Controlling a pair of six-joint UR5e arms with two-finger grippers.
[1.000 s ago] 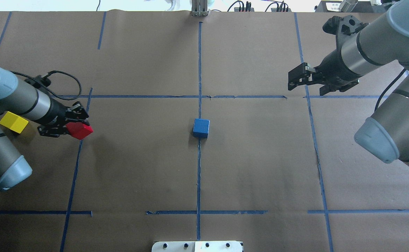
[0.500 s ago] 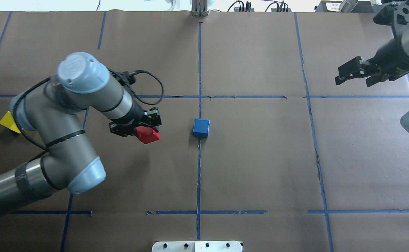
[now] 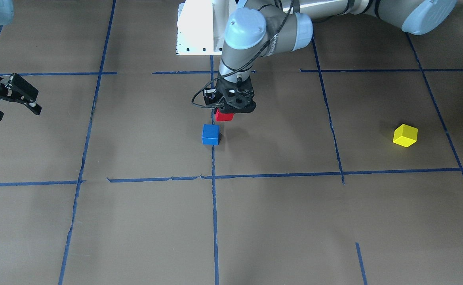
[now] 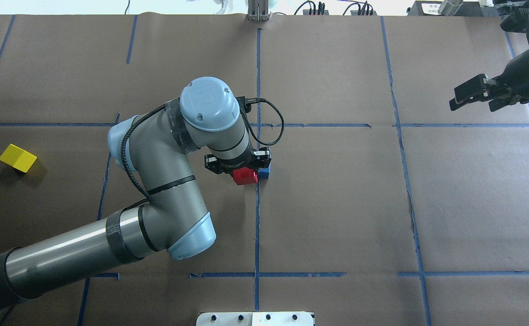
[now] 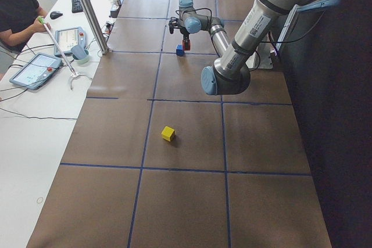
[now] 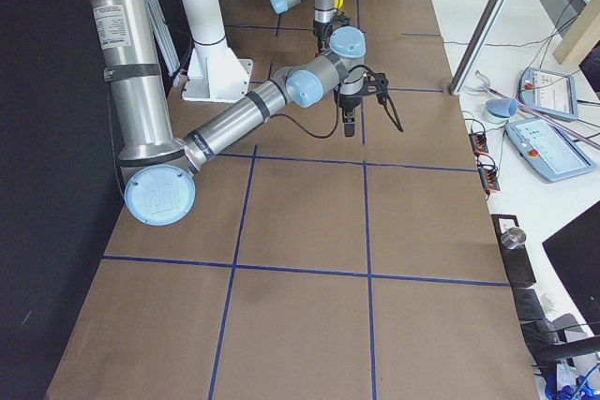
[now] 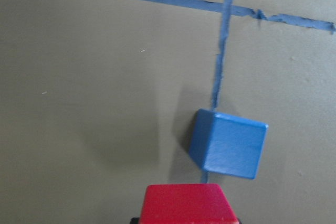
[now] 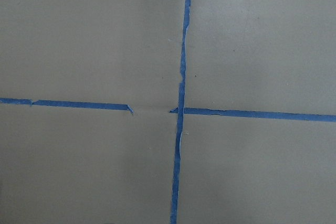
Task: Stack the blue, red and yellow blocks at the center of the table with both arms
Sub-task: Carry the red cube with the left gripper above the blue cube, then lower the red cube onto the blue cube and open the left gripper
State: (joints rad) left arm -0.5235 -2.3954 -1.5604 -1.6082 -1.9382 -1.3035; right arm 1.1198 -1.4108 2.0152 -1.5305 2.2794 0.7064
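I will let go of the red block with my left gripper squarely on top of the blue block (image 3: pixel 211 133) (image 7: pixel 235 145).
The blue block (image 3: pixel 210 134) sits on the blue tape line at the table's centre; it also shows in the overhead view (image 4: pixel 264 171) and the left wrist view (image 7: pixel 228 143). My left gripper (image 4: pixel 245 174) is shut on the red block (image 4: pixel 245 175) and holds it in the air just beside the blue block, slightly above it; the red block shows in the front view (image 3: pixel 224 115) and the left wrist view (image 7: pixel 185 210). The yellow block (image 4: pixel 17 157) lies alone at the far left of the table. My right gripper (image 4: pixel 472 97) is open and empty at the far right.
Blue tape lines (image 4: pixel 257 226) divide the brown table into squares. The white robot base (image 3: pixel 197 27) stands at the table's near edge. An operator and tablets (image 5: pixel 36 69) sit at a side desk beyond the table's far edge.
My left arm has carried the red block rightward from the table's left side to beside the blue block. My right arm has drawn back toward the right edge.
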